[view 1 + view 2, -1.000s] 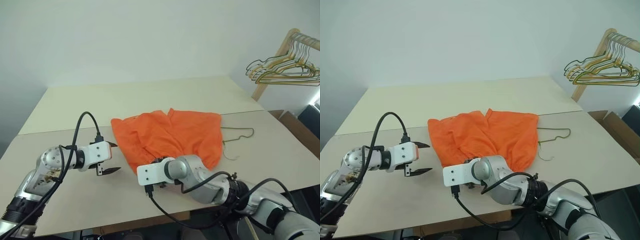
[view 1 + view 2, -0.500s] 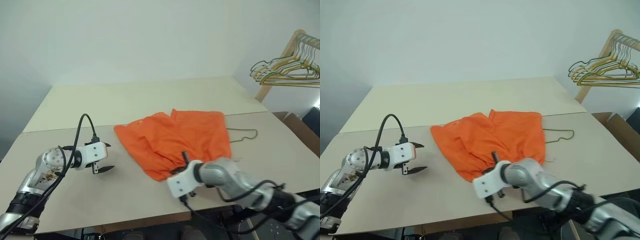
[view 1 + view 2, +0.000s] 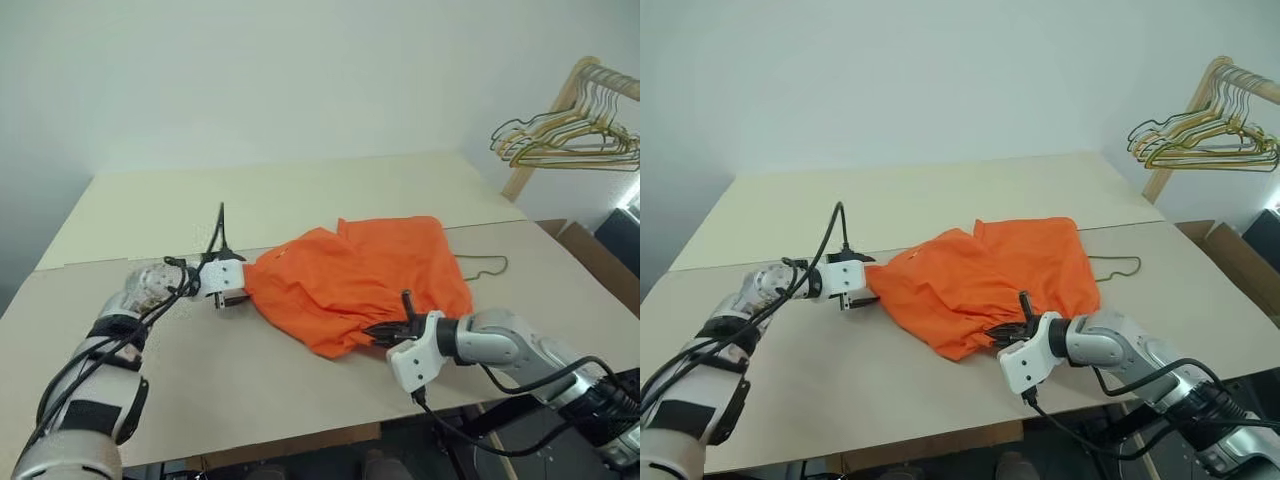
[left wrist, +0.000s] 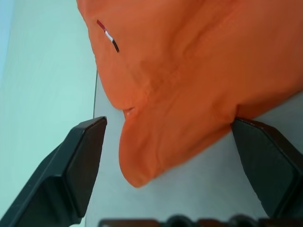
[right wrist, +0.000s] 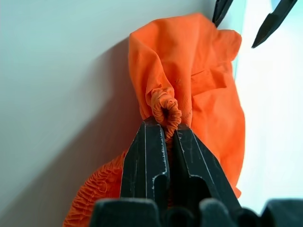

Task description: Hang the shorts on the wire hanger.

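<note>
Only the crumpled shorts' corner is in my left gripper's open fingers; I will reach deeper, grab the shorts' near edge (image 4: 203,142) and pull them flat.
The bright orange shorts (image 3: 365,275) lie crumpled on the table (image 3: 250,200). My right gripper (image 3: 385,332) is shut on their gathered waistband (image 5: 165,109) at the near edge, with the fabric bunched between the fingers. My left gripper (image 4: 168,122) is open at the shorts' left corner (image 4: 137,165), and that corner lies between its two fingers (image 4: 80,161). The thin dark wire hanger (image 3: 487,266) lies on the table right of the shorts, its left part hidden under the fabric.
A bunch of gold and green hangers (image 3: 575,135) hangs from a wooden rack at the far right. A cardboard box (image 3: 590,250) stands beside the table's right edge. A seam runs across the table behind the shorts.
My right gripper closed on the waistband and swung right, dragging the near edge of the shorts with it. My left gripper moved forward to the shorts' left corner, still open.
</note>
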Available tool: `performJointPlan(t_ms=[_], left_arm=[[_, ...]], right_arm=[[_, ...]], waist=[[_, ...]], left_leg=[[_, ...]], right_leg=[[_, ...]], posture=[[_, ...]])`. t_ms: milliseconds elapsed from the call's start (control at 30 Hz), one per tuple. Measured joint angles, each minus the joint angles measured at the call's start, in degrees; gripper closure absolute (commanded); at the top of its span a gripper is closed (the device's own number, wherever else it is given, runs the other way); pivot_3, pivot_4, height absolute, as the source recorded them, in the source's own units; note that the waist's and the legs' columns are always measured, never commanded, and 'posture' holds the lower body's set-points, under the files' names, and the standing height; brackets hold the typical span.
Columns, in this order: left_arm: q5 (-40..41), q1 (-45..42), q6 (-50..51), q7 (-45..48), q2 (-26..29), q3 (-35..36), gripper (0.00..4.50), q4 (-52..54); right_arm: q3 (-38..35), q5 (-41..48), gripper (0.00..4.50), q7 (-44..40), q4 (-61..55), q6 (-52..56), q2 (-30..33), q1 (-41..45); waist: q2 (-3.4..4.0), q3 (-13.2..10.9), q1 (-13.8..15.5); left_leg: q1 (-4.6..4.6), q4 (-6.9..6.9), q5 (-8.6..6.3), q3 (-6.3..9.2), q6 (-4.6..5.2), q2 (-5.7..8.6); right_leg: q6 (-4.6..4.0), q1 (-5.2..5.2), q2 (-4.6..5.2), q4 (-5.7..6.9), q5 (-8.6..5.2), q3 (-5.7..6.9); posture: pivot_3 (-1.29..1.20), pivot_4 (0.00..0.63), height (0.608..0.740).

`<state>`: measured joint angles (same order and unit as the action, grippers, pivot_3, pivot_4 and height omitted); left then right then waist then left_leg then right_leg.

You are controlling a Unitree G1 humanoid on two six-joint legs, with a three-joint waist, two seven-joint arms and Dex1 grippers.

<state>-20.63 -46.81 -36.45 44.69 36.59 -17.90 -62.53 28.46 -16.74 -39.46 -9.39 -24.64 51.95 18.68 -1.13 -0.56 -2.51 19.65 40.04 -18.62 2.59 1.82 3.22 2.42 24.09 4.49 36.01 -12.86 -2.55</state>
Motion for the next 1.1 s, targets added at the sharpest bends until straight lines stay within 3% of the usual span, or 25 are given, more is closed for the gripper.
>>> performJointPlan(t_ms=[200,300,633,700,867,967,1100], left_arm=[[-4.72,-5.32,-0.86,-5.56,-4.21,-3.06,0.00,-6.94],[-4.72,-6.47,-0.54,-3.95,-5.62,-3.14,0.60,-8.46],[-1.08,-6.28,1.57,9.08,-5.70,-0.95,4.05,-9.94],[-0.12,-6.04,1.24,11.57,-5.38,-0.70,4.47,-9.88],[2.81,-4.40,-0.80,15.75,-1.88,1.47,4.47,-8.84],[7.35,-3.70,0.43,21.89,-0.74,4.97,3.86,-8.10],[8.42,-1.77,-0.09,23.80,2.47,6.06,2.56,-7.79]], right_arm=[[-2.76,-1.82,4.48,0.01,-0.85,2.07,-3.13,-1.74],[-4.13,-2.83,4.50,-0.06,-1.19,3.15,-3.79,-2.03],[-5.42,-5.50,4.50,-0.57,-1.42,5.74,-6.76,-2.92],[-5.90,-6.09,4.50,-0.42,-1.41,5.75,-6.96,-2.90],[-6.97,-6.87,4.50,-0.29,-1.40,5.75,-7.57,-2.92],[-6.98,-7.29,4.50,-0.21,-1.40,5.76,-8.20,-2.98],[-7.57,-7.24,4.50,-0.20,-1.75,5.94,-8.45,-4.61]], waist=[[0.00,0.04,0.16],[0.02,0.05,-0.01],[0.10,0.16,-1.37],[0.10,0.16,-1.48],[0.10,0.16,-1.83],[0.11,0.16,-1.82],[0.11,0.15,-1.77]], left_leg=[[-0.06,0.10,-0.16,0.05,0.29,0.01],[-0.06,0.10,-0.16,0.04,0.28,0.01],[-0.04,0.17,-0.17,0.05,0.31,-0.01],[-0.02,0.17,-0.17,0.05,0.30,-0.01],[0.09,0.18,-0.15,0.06,0.27,-0.03],[0.09,0.22,-0.17,0.07,0.29,-0.03],[0.09,0.22,-0.16,0.10,0.29,-0.03]], right_leg=[[0.03,-0.09,-0.02,0.07,0.01,0.00],[0.03,-0.08,-0.03,0.07,0.01,0.00],[0.03,-0.07,-0.04,0.10,0.01,-0.01],[0.03,-0.03,-0.04,0.10,0.01,-0.01],[0.03,0.08,-0.04,0.11,0.01,-0.03],[0.03,0.07,-0.04,0.12,0.01,-0.01],[0.03,0.08,-0.04,0.15,0.01,0.00]], posture=[[-0.13,0.000,0.740],[-0.14,0.000,0.740],[-0.13,0.000,0.740],[-0.13,0.000,0.740],[-0.13,0.000,0.740],[-0.12,0.000,0.740],[-0.12,0.000,0.740]])
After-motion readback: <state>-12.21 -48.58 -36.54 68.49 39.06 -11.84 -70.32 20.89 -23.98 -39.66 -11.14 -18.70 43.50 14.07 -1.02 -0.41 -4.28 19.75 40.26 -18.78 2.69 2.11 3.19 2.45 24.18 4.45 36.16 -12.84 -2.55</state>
